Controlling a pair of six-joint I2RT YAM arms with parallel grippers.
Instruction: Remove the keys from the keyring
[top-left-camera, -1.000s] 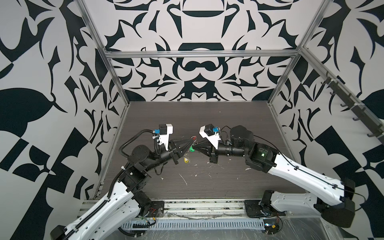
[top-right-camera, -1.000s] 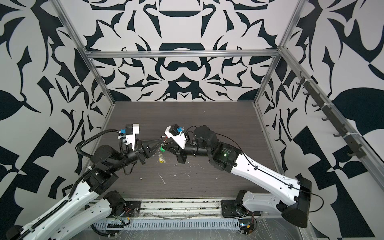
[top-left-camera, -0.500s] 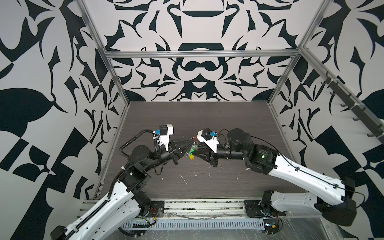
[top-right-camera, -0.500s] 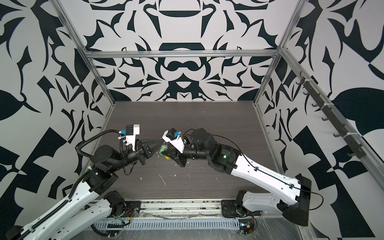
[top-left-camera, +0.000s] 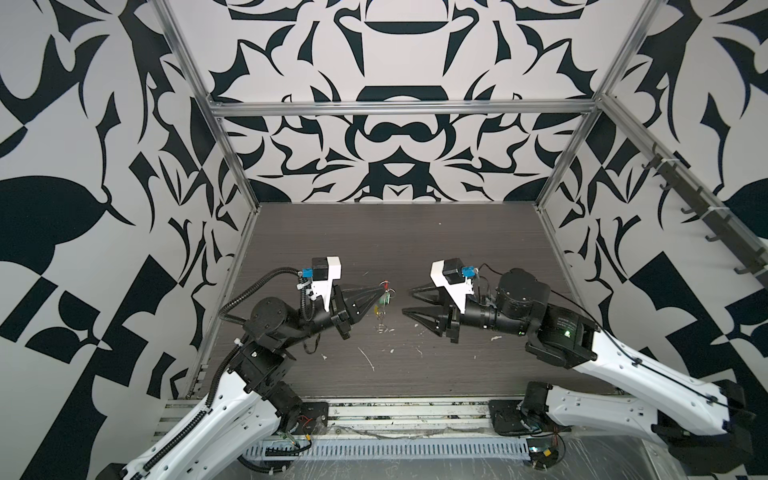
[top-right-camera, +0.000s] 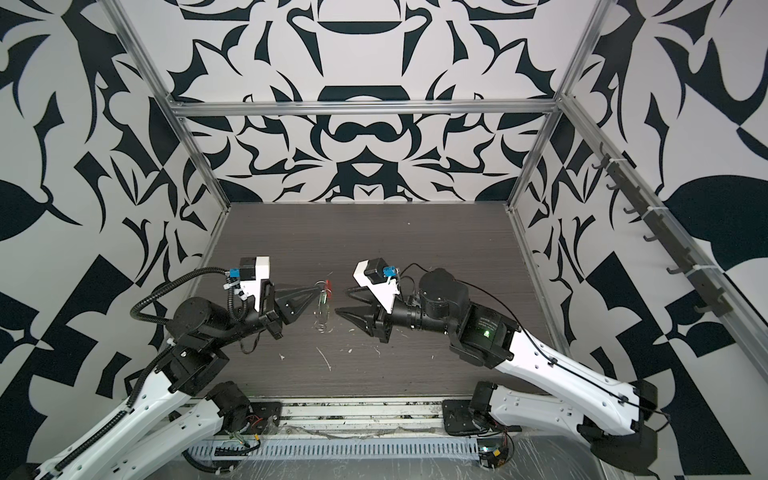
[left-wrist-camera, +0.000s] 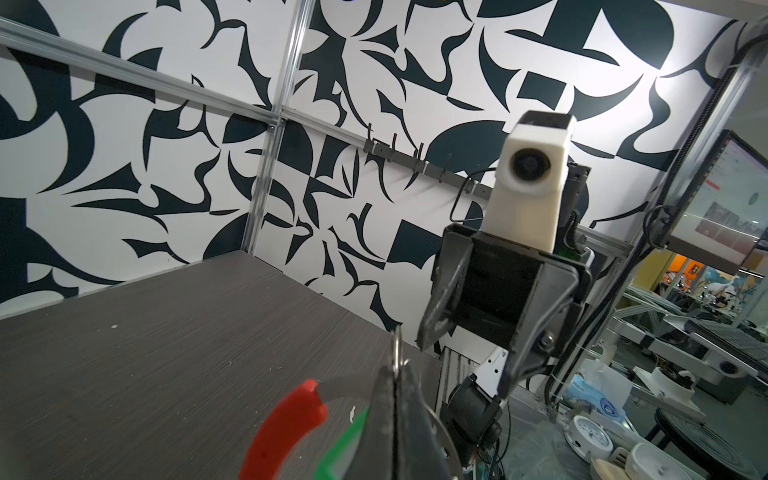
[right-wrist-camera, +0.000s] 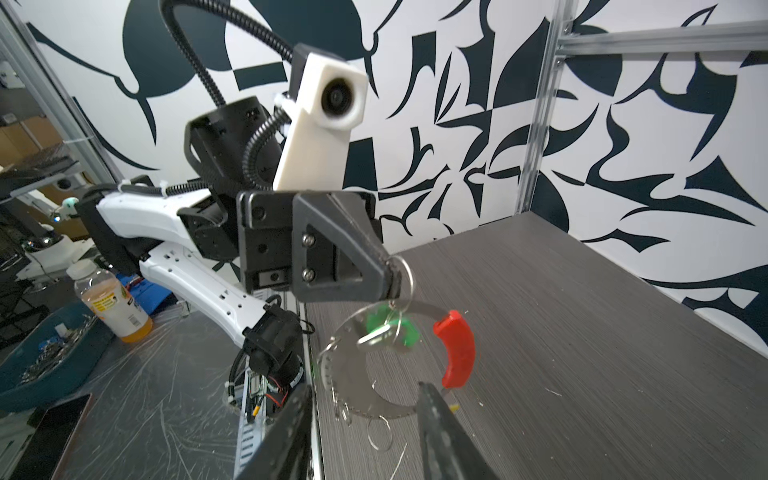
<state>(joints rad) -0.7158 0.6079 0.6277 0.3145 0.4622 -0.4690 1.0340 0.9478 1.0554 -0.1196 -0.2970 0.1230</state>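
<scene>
The keyring hangs only from the small wire loop in my left gripper. My right gripper needs to grip the wire loop itself before my left gripper regrips.
My left gripper (top-left-camera: 380, 291) is shut on a small wire loop (right-wrist-camera: 401, 272), from which the keyring (right-wrist-camera: 353, 384), a grey holed band, hangs above the table. A green key (right-wrist-camera: 405, 334) dangles just under the jaws. A curved red strip (right-wrist-camera: 456, 349) sits on the band's end. In a top view a yellow key (top-left-camera: 376, 309) hangs lower on the bundle. My right gripper (top-left-camera: 406, 301) stands open a short way right of the bundle, touching nothing. In the left wrist view the red strip (left-wrist-camera: 286, 428) and green key (left-wrist-camera: 345, 440) are both to the left of my shut left gripper (left-wrist-camera: 395, 374).
A wire ring (right-wrist-camera: 380, 432) hangs from the bottom of the bundle, above the dark table (top-left-camera: 457, 241) and its white scraps (top-left-camera: 368, 361). A juice bottle (right-wrist-camera: 114, 305) and a blue bin (right-wrist-camera: 37, 365) stand off the table's near edge. A hook rail (top-left-camera: 702, 216) runs along the right wall.
My right gripper has opened and drawn back to the right, away from the bundle. The left gripper stays shut and holds the keyring in about the same place.
</scene>
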